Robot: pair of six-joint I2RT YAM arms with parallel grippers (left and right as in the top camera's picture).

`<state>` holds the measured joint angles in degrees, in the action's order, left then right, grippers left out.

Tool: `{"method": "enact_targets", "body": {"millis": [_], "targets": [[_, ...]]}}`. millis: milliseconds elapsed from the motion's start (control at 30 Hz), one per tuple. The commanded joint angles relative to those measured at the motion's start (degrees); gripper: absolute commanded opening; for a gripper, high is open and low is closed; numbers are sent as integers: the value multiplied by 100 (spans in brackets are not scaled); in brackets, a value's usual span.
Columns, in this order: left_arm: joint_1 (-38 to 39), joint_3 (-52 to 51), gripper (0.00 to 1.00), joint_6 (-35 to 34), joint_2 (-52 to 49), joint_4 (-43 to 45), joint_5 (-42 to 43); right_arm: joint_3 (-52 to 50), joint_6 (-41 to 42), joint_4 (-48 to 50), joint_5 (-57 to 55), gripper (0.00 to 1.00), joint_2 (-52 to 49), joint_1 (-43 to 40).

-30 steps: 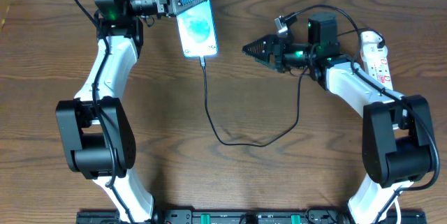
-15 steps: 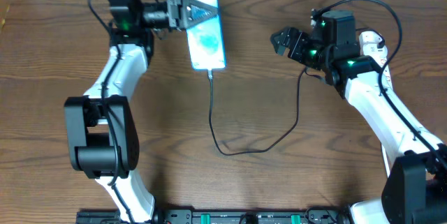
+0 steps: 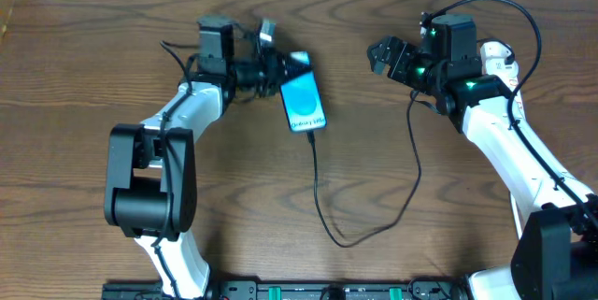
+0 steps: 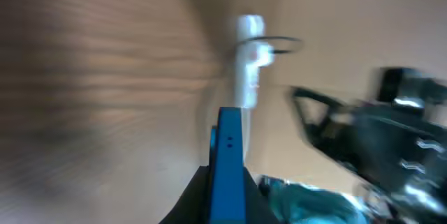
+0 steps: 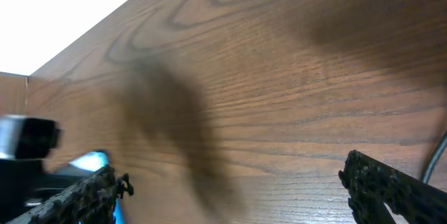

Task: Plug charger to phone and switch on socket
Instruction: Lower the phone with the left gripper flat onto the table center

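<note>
The robot's left gripper will release the phone on the bare wood at the table center (image 3: 332, 139), with the charger's cable still plugged into the phone's bottom edge.
The phone (image 3: 303, 104) has a bright blue screen and is held over the middle of the table, tilted. My left gripper (image 3: 277, 74) is shut on its upper end; in the left wrist view the phone (image 4: 228, 168) stands edge-on between my fingers. The charger (image 3: 322, 197), a thin black cable, is plugged into the phone's lower end and loops across the table toward the right arm. My right gripper (image 3: 381, 54) is open and empty, raised left of the socket (image 3: 505, 68), a white power strip partly hidden behind the right arm. The right wrist view shows open fingers (image 5: 237, 189) over bare wood.
The white socket also shows blurred in the left wrist view (image 4: 248, 63). The table's back edge meets a white wall. The charger's loop lies low in the middle of the table.
My left gripper has lowered the phone, and the cable loop has shifted with it. My right gripper has stayed open, drawn back toward the socket and held there.
</note>
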<state>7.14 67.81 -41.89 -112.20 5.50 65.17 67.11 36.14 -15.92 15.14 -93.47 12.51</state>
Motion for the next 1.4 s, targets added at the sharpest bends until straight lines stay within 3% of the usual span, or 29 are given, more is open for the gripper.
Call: {"method": "enact_targets", "body": {"millis": [0, 200, 567, 1167, 1233, 1367], "targets": [[212, 37, 8, 1040, 55, -758, -1381, 28, -111, -17, -68, 99, 52, -4], [586, 37, 8, 1580, 55, -1001, -1609, 28, -109, -17, -68, 99, 52, -4], [1447, 37, 9, 1569, 9, -1191, -2581, 28, -109, -17, -68, 99, 52, -4], [1641, 37, 9, 1113, -546, -1169, -2579, 28, -111, -20, -70, 99, 52, -4], [1641, 37, 17, 1113, -546, -1169, -2579, 28, -111, -20, -68, 99, 52, -4], [1641, 37, 22, 1115, -546, -1167, -2579, 28, -111, -24, -70, 99, 52, -4]]}}
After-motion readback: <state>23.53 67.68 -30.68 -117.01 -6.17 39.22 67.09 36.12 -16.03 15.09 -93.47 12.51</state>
